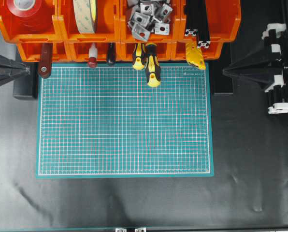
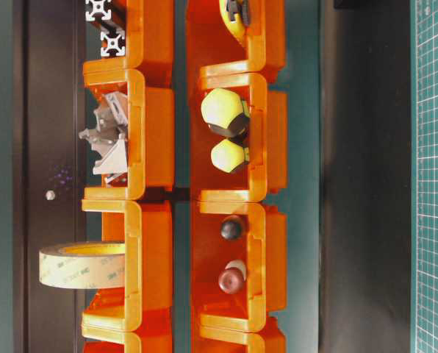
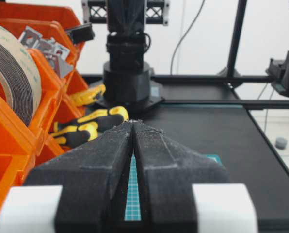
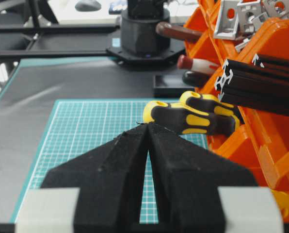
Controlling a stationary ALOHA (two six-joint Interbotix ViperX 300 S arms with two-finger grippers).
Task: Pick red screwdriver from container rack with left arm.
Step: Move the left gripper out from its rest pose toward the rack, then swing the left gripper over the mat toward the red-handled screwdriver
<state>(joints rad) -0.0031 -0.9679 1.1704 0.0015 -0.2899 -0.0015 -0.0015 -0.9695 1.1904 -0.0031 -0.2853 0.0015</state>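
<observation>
The red end cap (image 1: 92, 62) of the red screwdriver's handle sticks out of the orange container rack, and my left gripper needs to close on it there.
The red screwdriver (image 1: 92, 58) pokes handle-first out of a lower bin of the orange container rack (image 1: 118, 21), second bin from the left; its shaft is hidden inside. Its red end cap shows in the table-level view (image 2: 231, 280) and the right wrist view (image 4: 197, 64). It is out of sight in the left wrist view. My left gripper (image 1: 27, 70) is shut and empty at the left table edge, well left of the screwdriver; its tips meet in the left wrist view (image 3: 133, 123). My right gripper (image 1: 225, 72) is shut and empty at the right, as the right wrist view (image 4: 148, 125) shows.
A brown-red flat handle (image 1: 45, 62) with a hole, a dark handle (image 1: 110, 55) and two yellow-and-black screwdrivers (image 1: 152, 67) also stick out of the lower bins. Upper bins hold tape rolls (image 1: 86, 14) and metal brackets (image 1: 149, 17). A green cutting mat (image 1: 124, 121) lies below the rack.
</observation>
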